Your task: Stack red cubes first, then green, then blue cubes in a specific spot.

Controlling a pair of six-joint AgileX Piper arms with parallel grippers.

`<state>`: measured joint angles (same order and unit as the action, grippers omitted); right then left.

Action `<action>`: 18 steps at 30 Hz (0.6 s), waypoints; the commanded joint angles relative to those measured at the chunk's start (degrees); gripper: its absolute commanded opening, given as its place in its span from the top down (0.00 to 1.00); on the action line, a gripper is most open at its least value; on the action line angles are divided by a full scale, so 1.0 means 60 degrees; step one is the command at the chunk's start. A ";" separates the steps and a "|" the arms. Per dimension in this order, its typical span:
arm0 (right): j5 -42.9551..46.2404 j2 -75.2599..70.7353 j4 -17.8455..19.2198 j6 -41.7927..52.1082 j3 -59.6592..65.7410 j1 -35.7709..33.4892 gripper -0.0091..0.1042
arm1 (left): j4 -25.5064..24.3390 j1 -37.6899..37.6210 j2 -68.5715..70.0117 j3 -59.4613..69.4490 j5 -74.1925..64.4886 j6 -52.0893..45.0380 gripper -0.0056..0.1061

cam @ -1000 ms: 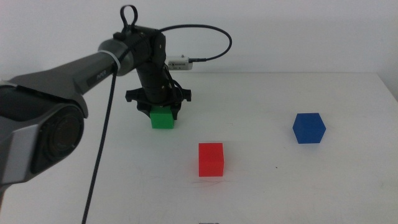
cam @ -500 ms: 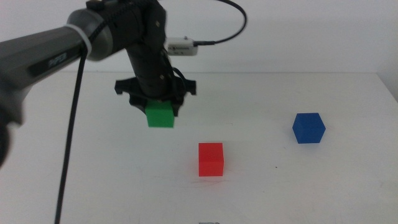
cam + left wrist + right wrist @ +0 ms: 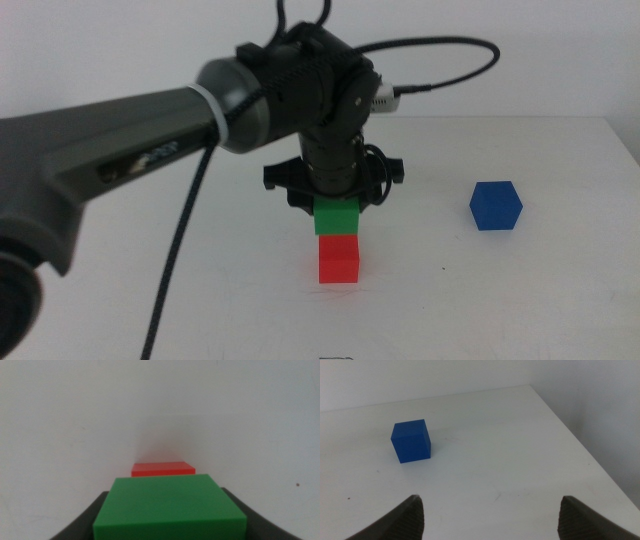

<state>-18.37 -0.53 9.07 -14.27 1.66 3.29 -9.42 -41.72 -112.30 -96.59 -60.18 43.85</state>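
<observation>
The robot's left gripper needs to release the green cube on the top side of the red cube (image 3: 340, 242).
The red cube (image 3: 339, 257) stands on the white table in the front middle. My left gripper (image 3: 335, 212) is shut on the green cube (image 3: 335, 217) and holds it right over the red cube, still clear of its top. In the left wrist view the green cube (image 3: 169, 507) sits between the jaws with the red cube (image 3: 162, 468) showing just beyond it. The blue cube (image 3: 496, 205) stands alone at the right; it also shows in the right wrist view (image 3: 411, 440). My right gripper (image 3: 492, 510) is open and empty, out of the middle view, short of the blue cube.
The left arm (image 3: 120, 150) and its black cable (image 3: 175, 270) cross the table's left half. The table's right edge (image 3: 570, 435) runs well to the right of the blue cube.
My left gripper has lifted the green cube from the back left and carried it right and forward, to just above the red cube. The red and blue cubes have not moved.
</observation>
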 commanded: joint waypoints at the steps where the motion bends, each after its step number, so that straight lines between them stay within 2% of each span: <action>1: 0.0695 -0.0220 0.0123 0.0120 -0.0169 0.0041 0.21 | 0.0044 -0.0069 0.0386 -0.0338 0.0228 0.0168 0.75; 18: 0.0695 -0.0220 0.0123 0.0120 -0.0169 0.0041 0.21 | 0.0239 -0.0069 -0.0306 -0.0327 0.0204 0.0360 0.75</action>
<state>-18.37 -0.53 9.07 -14.27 1.66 3.29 -7.49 -41.98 -117.04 -96.64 -60.05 45.57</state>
